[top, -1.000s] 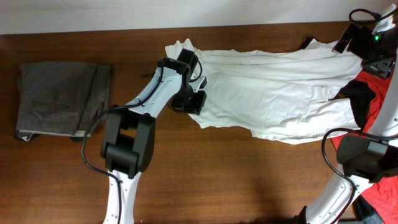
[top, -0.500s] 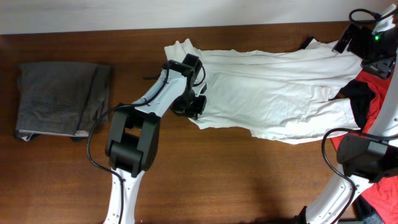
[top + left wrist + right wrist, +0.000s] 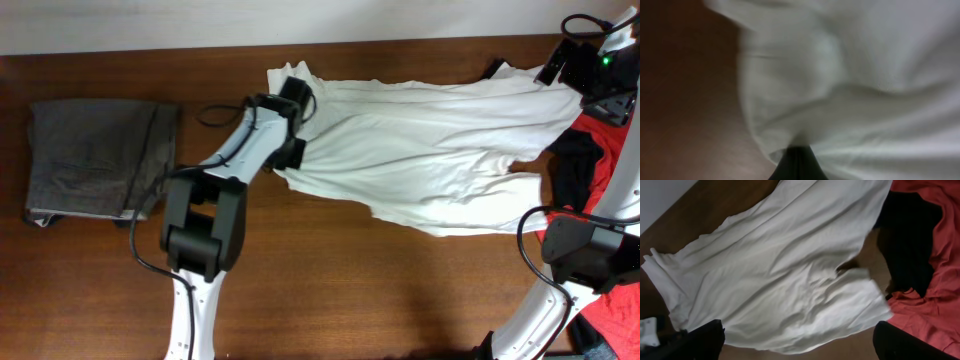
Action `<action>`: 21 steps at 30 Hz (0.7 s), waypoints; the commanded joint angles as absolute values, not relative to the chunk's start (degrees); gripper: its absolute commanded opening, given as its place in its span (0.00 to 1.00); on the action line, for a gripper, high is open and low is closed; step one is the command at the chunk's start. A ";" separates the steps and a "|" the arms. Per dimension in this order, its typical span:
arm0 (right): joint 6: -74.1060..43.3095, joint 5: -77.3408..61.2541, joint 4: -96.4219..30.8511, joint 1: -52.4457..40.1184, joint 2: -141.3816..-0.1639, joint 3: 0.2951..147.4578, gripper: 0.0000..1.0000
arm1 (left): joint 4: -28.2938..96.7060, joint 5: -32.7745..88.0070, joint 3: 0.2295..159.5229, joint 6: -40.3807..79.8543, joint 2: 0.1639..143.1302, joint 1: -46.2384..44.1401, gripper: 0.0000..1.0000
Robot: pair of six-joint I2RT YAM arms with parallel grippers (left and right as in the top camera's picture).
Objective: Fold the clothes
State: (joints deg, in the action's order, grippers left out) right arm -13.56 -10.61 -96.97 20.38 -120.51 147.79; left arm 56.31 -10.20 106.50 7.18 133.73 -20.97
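The white T-shirt's near edge runs crooked, so my left gripper, pinching its end corner, should release it and pinch farther (image 3: 347, 196) along that edge.
The white T-shirt (image 3: 430, 150) lies spread and wrinkled across the far right half of the wooden table (image 3: 400, 290). My left gripper (image 3: 288, 160) is at its left edge, shut on a pinch of the fabric. In the left wrist view the dark closed fingertips (image 3: 797, 164) bite into white cloth (image 3: 850, 75) that fills most of the picture. My right gripper (image 3: 572, 62) hangs high over the shirt's far right end. Its fingers (image 3: 700, 340) stand wide apart, open, with nothing between them, and the shirt (image 3: 780, 265) lies well below.
Folded grey-brown trousers (image 3: 100, 160) lie at the far left. A red garment (image 3: 612, 145) and a black one (image 3: 575, 165) are heaped at the right edge, beside the shirt; both show in the right wrist view, red (image 3: 935, 280) and black (image 3: 910, 240).
My left gripper has pulled the shirt's left edge further left; the near-left corner has shifted with it and the cloth is drawn tauter. The right arm has not moved.
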 commanded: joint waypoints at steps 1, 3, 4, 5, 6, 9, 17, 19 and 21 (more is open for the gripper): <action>-13.78 -10.28 -97.30 20.34 -120.60 147.52 0.99 | 53.69 -14.85 105.78 7.66 135.33 -17.82 0.00; -13.78 -10.28 -97.32 20.27 -120.60 147.52 0.99 | 51.35 -14.85 105.78 7.66 135.33 -16.58 0.00; -13.78 -10.28 -97.30 20.27 -120.60 147.52 0.99 | 50.13 -14.81 105.78 7.66 135.33 -16.08 0.00; -13.78 -10.28 -97.30 20.27 -120.57 147.52 0.99 | 48.51 -14.70 105.78 7.66 135.33 -15.51 0.00; -13.78 -10.26 -97.30 20.27 -120.60 147.52 0.99 | 47.16 -14.31 105.82 7.62 135.31 -15.05 0.00; -13.78 -10.28 -97.30 20.29 -120.60 147.52 0.99 | 47.64 -14.20 108.05 5.98 134.96 -14.46 0.00; -13.78 -10.28 -97.30 20.29 -120.57 147.52 0.99 | 60.88 -3.31 119.07 8.36 128.75 -15.97 0.00; -13.78 -10.26 -97.30 20.29 -120.57 147.52 0.99 | 63.37 4.91 119.26 8.34 126.89 -16.78 0.00; -13.78 -10.28 -97.30 20.29 -120.57 147.52 0.99 | 65.71 9.93 119.26 8.34 126.26 -17.89 0.00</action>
